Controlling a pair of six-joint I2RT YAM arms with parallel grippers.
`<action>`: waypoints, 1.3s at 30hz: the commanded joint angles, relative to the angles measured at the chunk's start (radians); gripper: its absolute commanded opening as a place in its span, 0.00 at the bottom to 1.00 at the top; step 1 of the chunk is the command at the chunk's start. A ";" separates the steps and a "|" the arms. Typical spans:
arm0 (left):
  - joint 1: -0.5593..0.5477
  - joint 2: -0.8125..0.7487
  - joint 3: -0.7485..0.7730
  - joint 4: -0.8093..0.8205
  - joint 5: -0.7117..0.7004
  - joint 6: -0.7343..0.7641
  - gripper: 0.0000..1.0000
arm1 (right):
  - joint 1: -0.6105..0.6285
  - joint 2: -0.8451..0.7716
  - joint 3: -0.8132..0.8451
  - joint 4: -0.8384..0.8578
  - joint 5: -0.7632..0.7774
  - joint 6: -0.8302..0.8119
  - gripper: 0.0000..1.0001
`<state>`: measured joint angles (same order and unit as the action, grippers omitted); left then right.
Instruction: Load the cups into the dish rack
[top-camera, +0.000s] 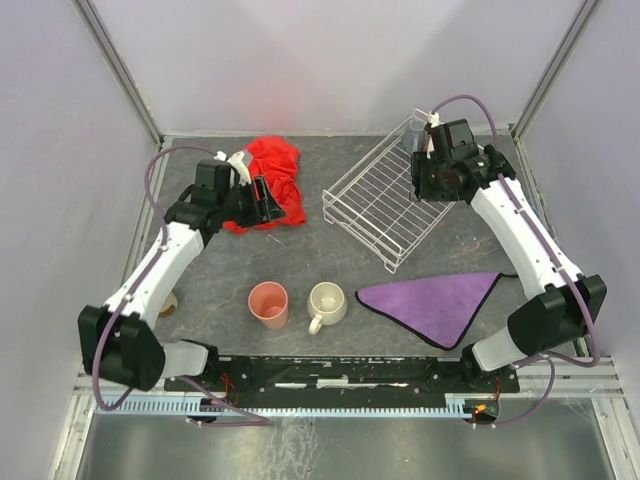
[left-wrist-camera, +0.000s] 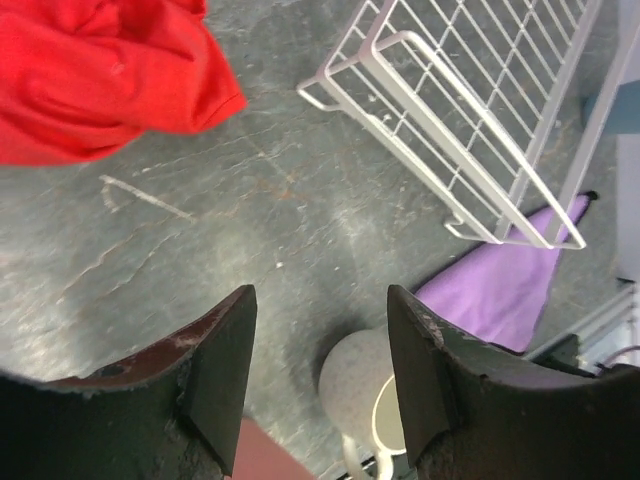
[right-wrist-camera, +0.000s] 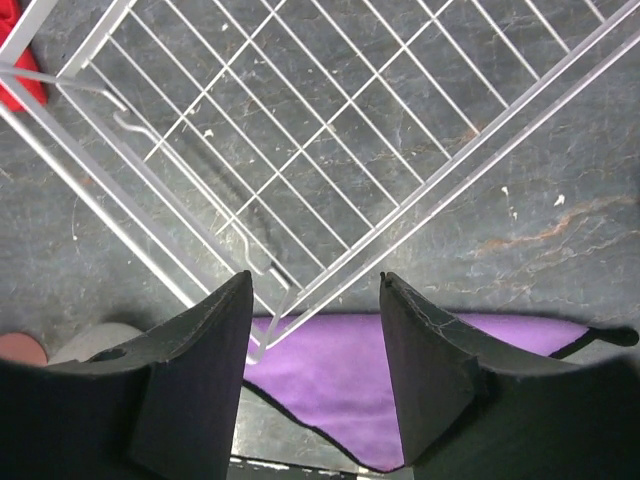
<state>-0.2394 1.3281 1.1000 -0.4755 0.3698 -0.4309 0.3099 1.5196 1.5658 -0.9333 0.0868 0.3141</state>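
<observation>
The fingers of my left gripper need to close on the salmon-pink tumbler by the tumbler's rim (top-camera: 251, 297), on the side away from the cream mug.
The white wire dish rack (top-camera: 385, 200) stands at the back centre-right with a light-blue cup in its back end; it also shows in the left wrist view (left-wrist-camera: 470, 110) and the right wrist view (right-wrist-camera: 300, 130). A salmon-pink tumbler (top-camera: 268, 304) and a cream handled mug (top-camera: 327, 303) stand upright side by side near the front. My left gripper (top-camera: 268, 200) is open and empty beside the red cloth, well behind the mug (left-wrist-camera: 365, 385) and the tumbler (left-wrist-camera: 265, 455). My right gripper (top-camera: 432, 180) is open and empty over the rack's right side. A light-blue cup (top-camera: 411, 143) sits in the rack, at its back end. The other cups are hidden.
A crumpled red cloth (top-camera: 272, 180) lies at the back left. A purple cloth (top-camera: 435, 300) lies flat in front of the rack at the right. A small tan object (top-camera: 168, 303) sits half hidden behind my left arm. Walls enclose the table.
</observation>
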 joint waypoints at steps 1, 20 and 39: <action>-0.028 -0.130 -0.001 -0.161 -0.169 0.086 0.61 | 0.027 -0.055 -0.016 -0.015 -0.020 0.034 0.62; -0.301 -0.397 -0.110 -0.600 -0.520 -0.182 0.59 | 0.031 0.057 0.050 0.051 -0.086 0.005 0.67; -0.336 -0.336 -0.210 -0.571 -0.511 -0.201 0.57 | 0.032 0.088 0.042 0.089 -0.098 -0.018 0.68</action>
<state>-0.5697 0.9733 0.9031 -1.0813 -0.1261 -0.5987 0.3386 1.6173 1.5696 -0.8780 -0.0040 0.3153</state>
